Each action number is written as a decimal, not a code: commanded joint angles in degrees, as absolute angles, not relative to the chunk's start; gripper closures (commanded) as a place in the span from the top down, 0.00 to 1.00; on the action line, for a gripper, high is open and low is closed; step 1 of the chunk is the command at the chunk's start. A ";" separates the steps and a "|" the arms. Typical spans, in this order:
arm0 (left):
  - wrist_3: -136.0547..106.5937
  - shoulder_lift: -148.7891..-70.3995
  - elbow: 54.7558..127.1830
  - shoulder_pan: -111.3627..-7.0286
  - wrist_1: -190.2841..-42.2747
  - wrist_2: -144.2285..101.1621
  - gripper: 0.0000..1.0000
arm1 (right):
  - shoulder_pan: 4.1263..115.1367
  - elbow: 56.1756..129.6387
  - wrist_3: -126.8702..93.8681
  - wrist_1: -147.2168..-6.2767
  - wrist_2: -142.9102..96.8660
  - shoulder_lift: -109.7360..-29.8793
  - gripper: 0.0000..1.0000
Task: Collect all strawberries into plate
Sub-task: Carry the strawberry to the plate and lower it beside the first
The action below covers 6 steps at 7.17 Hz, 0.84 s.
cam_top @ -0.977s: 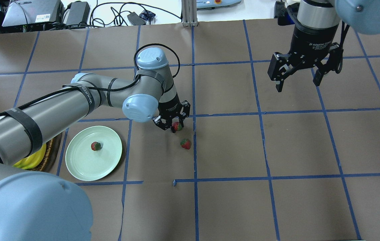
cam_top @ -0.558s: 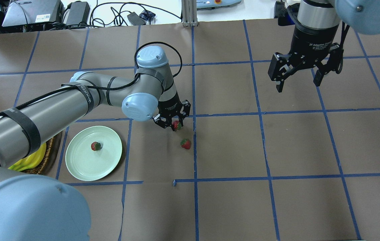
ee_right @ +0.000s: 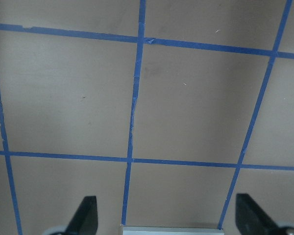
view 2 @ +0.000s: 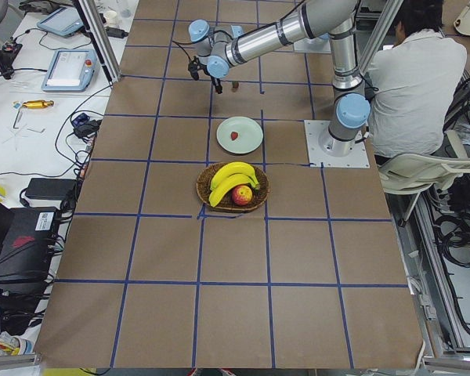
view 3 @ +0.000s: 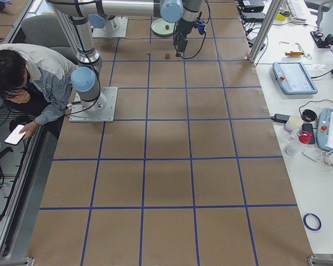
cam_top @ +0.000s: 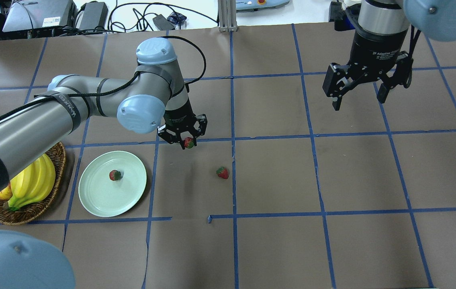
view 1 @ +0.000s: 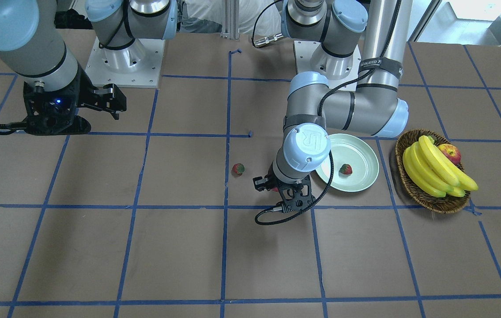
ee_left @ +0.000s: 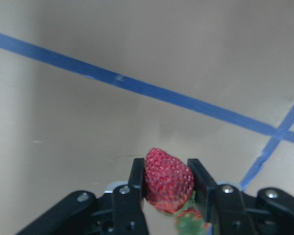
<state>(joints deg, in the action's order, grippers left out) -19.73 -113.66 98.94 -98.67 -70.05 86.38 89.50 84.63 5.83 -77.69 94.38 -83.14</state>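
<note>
Next, my left gripper lets go of the red strawberry on the mint-green plate [view 1: 333, 169], close beside the strawberry lying there.
My left gripper [cam_top: 188, 143] is shut on a red strawberry [ee_left: 167, 180] and holds it above the table, to the right of and beyond the mint-green plate [cam_top: 131, 192]. The held strawberry also shows in the overhead view [cam_top: 189, 142]. A second strawberry [cam_top: 115, 175] lies on the plate and shows in the front view [view 1: 345, 169] too. A third strawberry [cam_top: 222, 172] lies on the brown table right of the plate; it shows in the front view [view 1: 238, 168]. My right gripper [cam_top: 358, 98] is open and empty, high over the far right of the table.
A wicker basket [cam_top: 60, 160] with bananas [cam_top: 31, 184] and an apple [view 1: 450, 153] stands left of the plate. Blue tape lines grid the brown table. A person [view 2: 419, 74] sits behind the robot base. Cables and devices lie beyond the far edge.
My left gripper has lifted the strawberry and carried it left, toward the plate. The arm's swing has uncovered the basket. The right arm has barely moved.
</note>
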 commanded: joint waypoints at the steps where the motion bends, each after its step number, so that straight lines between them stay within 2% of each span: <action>1: -7.07 -111.63 100.89 -94.76 -74.61 91.20 0.00 | 89.47 84.64 5.98 -77.78 94.39 -83.14 1.00; 4: 7.45 -108.99 106.60 -88.96 -75.67 98.07 0.00 | 89.47 84.64 5.45 -77.96 94.39 -83.14 1.00; 6: 10.10 -109.25 107.66 -88.68 -75.67 101.77 0.00 | 89.47 84.64 5.45 -78.31 94.39 -83.14 1.00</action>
